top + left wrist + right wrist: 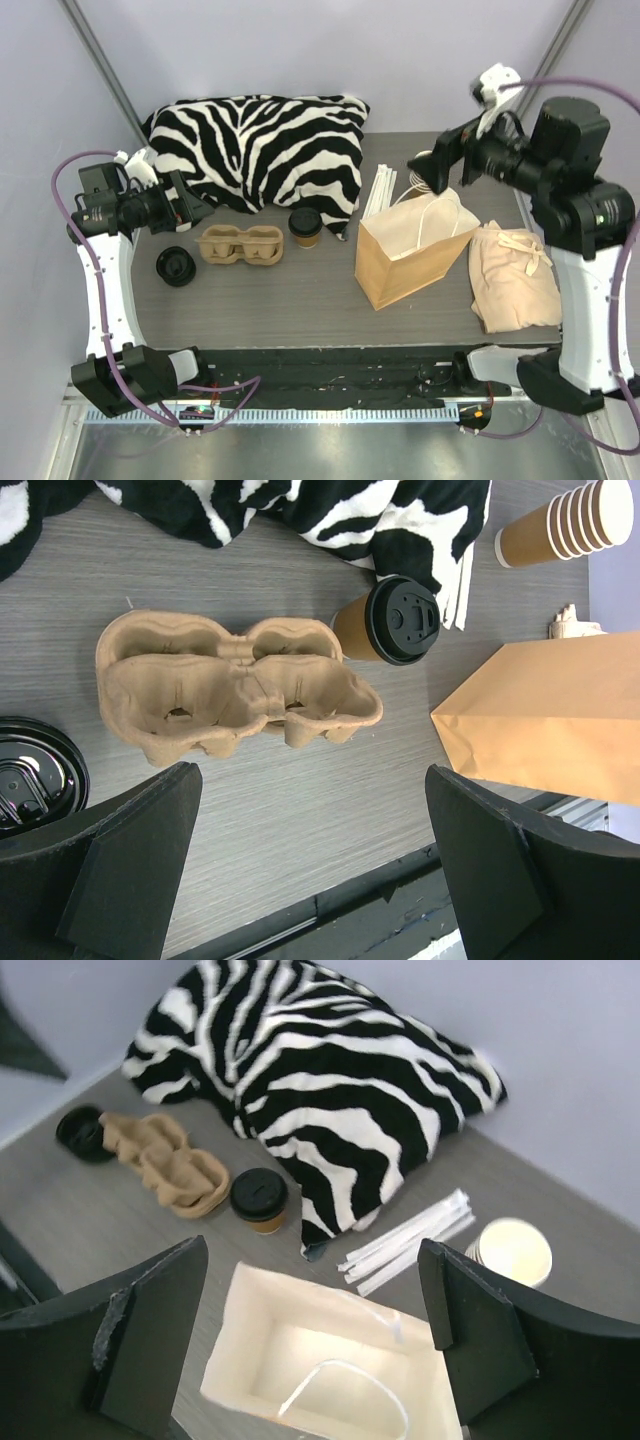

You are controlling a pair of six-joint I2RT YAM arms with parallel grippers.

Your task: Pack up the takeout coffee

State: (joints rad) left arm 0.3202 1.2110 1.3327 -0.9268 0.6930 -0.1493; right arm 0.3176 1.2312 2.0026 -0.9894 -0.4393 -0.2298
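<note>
Next, my right gripper will grab the brown paper bag by the rim of its short side point(467, 207) point(448, 1386) beside the beige cloth.
The takeout coffee point(306, 227), a tan cup with a black lid, stands upright on the grey table between the cardboard cup carrier point(240, 245) and the brown paper bag point(410, 255). It also shows in the left wrist view point(395, 622) and the right wrist view point(259, 1198). The bag stands open, and its white inside point(330, 1370) holds only its handle. My left gripper point(190, 208) is open and empty, raised to the left of the carrier point(230, 690). My right gripper point(435, 165) is open and empty, high above the bag's far edge.
A loose black lid point(176, 266) lies left of the carrier. A zebra-striped pillow point(260, 145) fills the back. Wrapped straws point(380, 190) and a stack of lidless cups point(512, 1252) lie behind the bag. A beige cloth point(510, 275) lies to the bag's right.
</note>
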